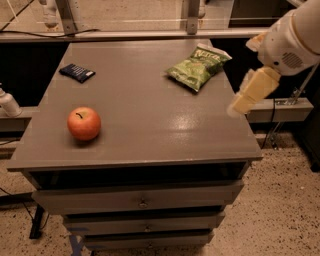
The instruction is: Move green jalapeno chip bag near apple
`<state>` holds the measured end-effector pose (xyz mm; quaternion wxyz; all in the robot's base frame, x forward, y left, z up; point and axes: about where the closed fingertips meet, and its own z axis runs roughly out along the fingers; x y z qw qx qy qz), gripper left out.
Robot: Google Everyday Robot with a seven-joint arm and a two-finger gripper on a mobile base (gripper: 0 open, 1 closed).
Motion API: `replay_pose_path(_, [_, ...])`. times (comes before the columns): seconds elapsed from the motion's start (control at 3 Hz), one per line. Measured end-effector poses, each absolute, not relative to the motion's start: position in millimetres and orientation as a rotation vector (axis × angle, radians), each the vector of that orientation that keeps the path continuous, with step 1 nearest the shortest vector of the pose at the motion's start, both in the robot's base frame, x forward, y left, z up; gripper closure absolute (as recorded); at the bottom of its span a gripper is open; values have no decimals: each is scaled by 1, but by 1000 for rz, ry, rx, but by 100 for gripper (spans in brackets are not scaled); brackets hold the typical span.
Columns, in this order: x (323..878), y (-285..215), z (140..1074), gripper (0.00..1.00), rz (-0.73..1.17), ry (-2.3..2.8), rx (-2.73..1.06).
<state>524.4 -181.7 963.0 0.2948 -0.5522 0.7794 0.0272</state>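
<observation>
Next, I need to grip the green jalapeno chip bag at the middle of the bag's long edge (211, 73) facing the arm.
The green jalapeno chip bag (198, 66) lies flat on the grey table top (150, 125) at the far right. The red-orange apple (84, 123) stands near the front left of the table, well apart from the bag. My gripper (240, 106), cream-coloured on a white arm (290, 40), hangs at the table's right edge, to the right of and nearer than the bag. It touches nothing and holds nothing.
A small dark-blue packet (77, 72) lies at the far left of the table. The table is a cabinet with drawers (142, 200) below. A rail with metal posts (67, 15) runs behind it. A white object (7, 104) sits at the left edge.
</observation>
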Motion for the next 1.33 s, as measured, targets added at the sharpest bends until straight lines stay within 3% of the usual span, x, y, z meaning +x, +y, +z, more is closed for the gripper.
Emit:
replay_pose_path(0.33, [586, -166, 957, 0, 96, 2007, -1317])
replay_pose_path(1.33, [612, -166, 955, 0, 97, 1990, -1181])
